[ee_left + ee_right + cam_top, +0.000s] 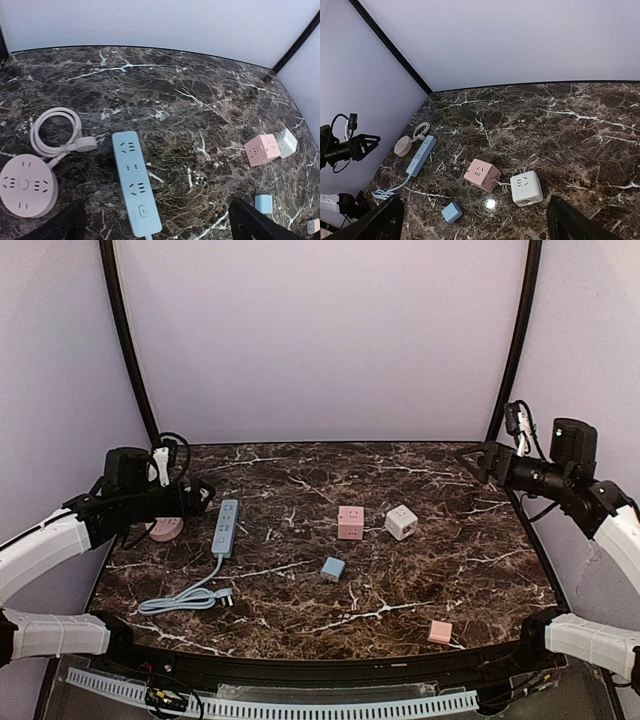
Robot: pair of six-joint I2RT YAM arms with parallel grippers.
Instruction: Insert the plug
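The robot's right gripper should close on the opposite sides [403,524] [526,189] of the white cube socket, which stands beside the pink cube socket.
A blue power strip [226,527] [136,182] [421,155] lies at the left of the marble table. Its grey-blue cable [180,600] coils toward the front and ends in a plug [226,595] lying loose. A small blue pronged adapter [333,568] [263,203] [451,213] lies mid-table. My left gripper [205,495] [157,225] hovers open above the strip's left side, its fingers [65,227] holding nothing. My right gripper [478,462] [475,220] hangs open and empty high over the far right, its fingers [570,220] wide apart.
A pink round socket [165,530] [27,191] with a coiled pink cord [55,132] sits left of the strip. A pink cube socket [350,522] [481,175] and a white cube socket [401,522] [525,188] stand mid-table. A small pink adapter [440,631] lies front right.
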